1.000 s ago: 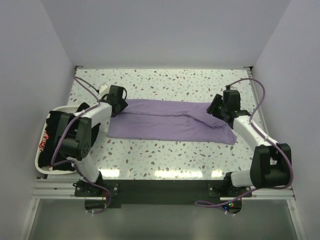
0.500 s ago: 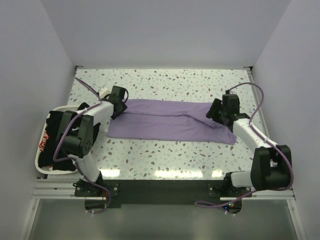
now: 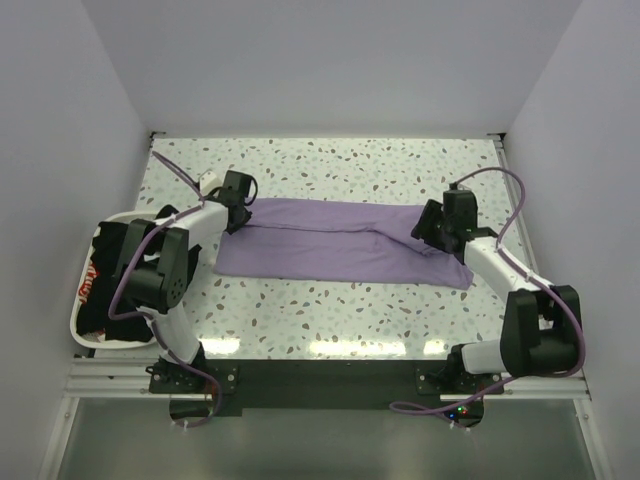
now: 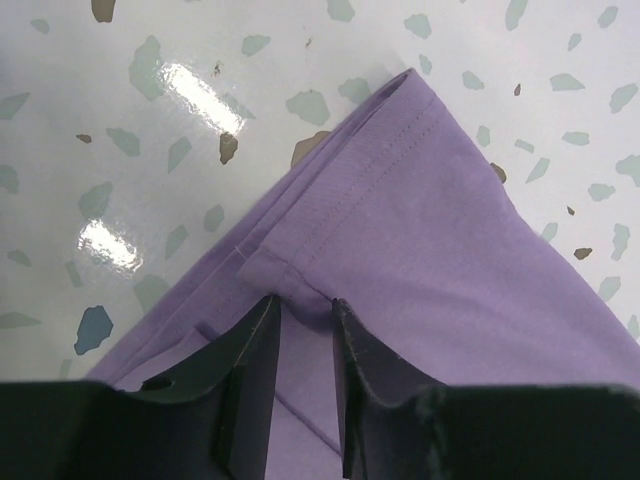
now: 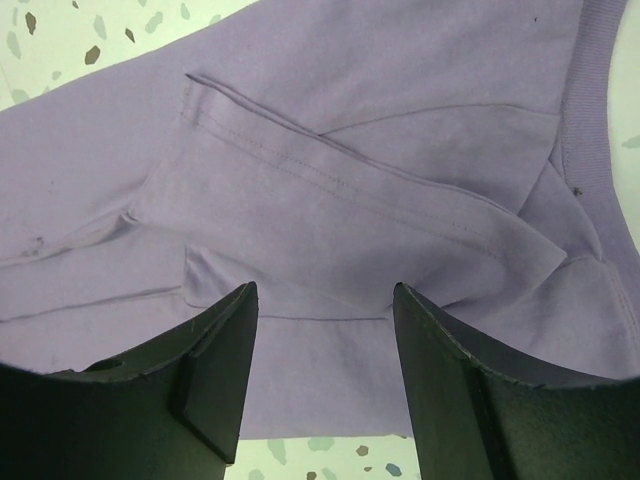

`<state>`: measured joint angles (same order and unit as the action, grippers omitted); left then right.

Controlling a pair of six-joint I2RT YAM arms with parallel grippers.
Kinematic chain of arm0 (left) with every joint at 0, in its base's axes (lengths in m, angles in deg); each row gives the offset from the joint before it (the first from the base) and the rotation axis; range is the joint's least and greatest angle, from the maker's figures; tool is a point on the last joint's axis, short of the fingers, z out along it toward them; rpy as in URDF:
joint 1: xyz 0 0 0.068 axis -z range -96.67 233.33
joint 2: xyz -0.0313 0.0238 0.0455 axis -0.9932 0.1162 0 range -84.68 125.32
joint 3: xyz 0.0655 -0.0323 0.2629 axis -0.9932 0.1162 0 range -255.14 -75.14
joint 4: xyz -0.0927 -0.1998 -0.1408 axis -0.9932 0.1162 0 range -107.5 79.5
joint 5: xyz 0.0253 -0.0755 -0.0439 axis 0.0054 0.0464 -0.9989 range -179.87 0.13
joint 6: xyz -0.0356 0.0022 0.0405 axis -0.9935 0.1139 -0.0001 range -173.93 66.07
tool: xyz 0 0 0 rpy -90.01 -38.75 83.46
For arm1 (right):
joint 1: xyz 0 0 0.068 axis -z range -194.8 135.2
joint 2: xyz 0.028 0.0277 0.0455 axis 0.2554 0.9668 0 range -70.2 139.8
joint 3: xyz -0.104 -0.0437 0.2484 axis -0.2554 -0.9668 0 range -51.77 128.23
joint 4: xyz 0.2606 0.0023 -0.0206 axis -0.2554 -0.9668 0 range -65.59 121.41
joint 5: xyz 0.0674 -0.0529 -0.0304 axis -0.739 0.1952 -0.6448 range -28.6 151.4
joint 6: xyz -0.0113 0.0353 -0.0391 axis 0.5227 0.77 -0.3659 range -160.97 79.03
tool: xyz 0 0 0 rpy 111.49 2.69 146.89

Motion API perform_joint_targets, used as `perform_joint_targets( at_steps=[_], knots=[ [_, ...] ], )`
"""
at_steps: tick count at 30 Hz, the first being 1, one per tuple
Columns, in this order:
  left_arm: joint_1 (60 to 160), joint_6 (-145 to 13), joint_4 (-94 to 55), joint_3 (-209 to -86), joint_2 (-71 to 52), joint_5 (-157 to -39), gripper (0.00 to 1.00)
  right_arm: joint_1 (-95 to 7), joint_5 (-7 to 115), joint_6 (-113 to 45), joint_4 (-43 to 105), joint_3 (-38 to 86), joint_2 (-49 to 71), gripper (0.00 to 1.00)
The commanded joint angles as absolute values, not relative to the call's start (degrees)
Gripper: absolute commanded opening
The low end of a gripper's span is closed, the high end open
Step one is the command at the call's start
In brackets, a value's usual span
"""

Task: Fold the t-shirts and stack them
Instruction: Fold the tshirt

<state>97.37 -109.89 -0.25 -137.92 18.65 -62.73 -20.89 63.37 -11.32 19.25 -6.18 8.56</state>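
Note:
I need to pinch the sleeve (image 5: 450, 285) near its outer corner with my right gripper and pull it toward the lavender t-shirt's front edge, because that folded sleeve slants short of that edge.
The lavender t-shirt (image 3: 340, 245) lies flat, folded into a long band across the middle of the table. My left gripper (image 3: 238, 212) is down on its far left corner. In the left wrist view the jaws (image 4: 305, 305) stand narrow but still apart, and the hem (image 4: 300, 275) puckers up between the tips. My right gripper (image 3: 431, 222) hovers over the shirt's right end, part open, with folded sleeve layers (image 5: 330, 190) and nothing gripped between its fingers (image 5: 325, 295). Black t-shirts (image 3: 112, 285), one with a red-and-white print (image 3: 90, 283), lie heaped in the tray at left.
A white tray (image 3: 74, 318) sits at the table's left edge beside the left arm's base. Speckled tabletop (image 3: 340, 165) shows beyond the shirt and in front of it. White walls close in on three sides.
The left jaws have narrowed over the shirt's corner hem, gathering a pucker. The right gripper opened a little wider and shifted slightly over the right end.

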Motion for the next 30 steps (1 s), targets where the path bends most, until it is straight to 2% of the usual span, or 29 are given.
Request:
perform_joint_targets(
  at_steps=[1, 5, 9, 17, 20, 24, 30],
  knots=[
    [97.65, -108.16, -2.91, -140.18, 18.68, -60.07, 0.31, -21.04, 63.24, -10.56, 20.69, -7.29, 7.50, 0.60],
    [97.65, -107.81, -3.35, -140.44, 18.86, -60.68, 0.22, -21.13, 64.81, -9.15, 18.94, -8.87, 3.90, 0.61],
    [97.56, -107.46, -3.79, -140.53, 19.21, -61.04, 0.18, -21.04, 66.93, -7.75, 18.23, -11.15, 2.22, 0.62],
    [97.30, -106.40, -4.23, -140.71, 19.39, -61.30, 0.09, -21.04, 71.94, -5.90, 17.70, -11.07, 4.85, 0.58],
    [97.13, -106.14, -4.41, -140.62, 19.39, -61.56, 0.08, -21.04, 72.56, -5.29, 19.02, -11.16, 6.17, 0.54],
    [96.77, -105.70, -4.58, -140.71, 19.56, -61.92, 0.07, -20.95, 72.82, -4.76, 20.25, -10.02, 8.19, 0.41],
    [96.25, -104.91, -4.93, -140.71, 19.56, -62.44, 0.03, -21.04, 74.23, -4.84, 21.04, -9.14, 10.57, 0.29]
  ],
)
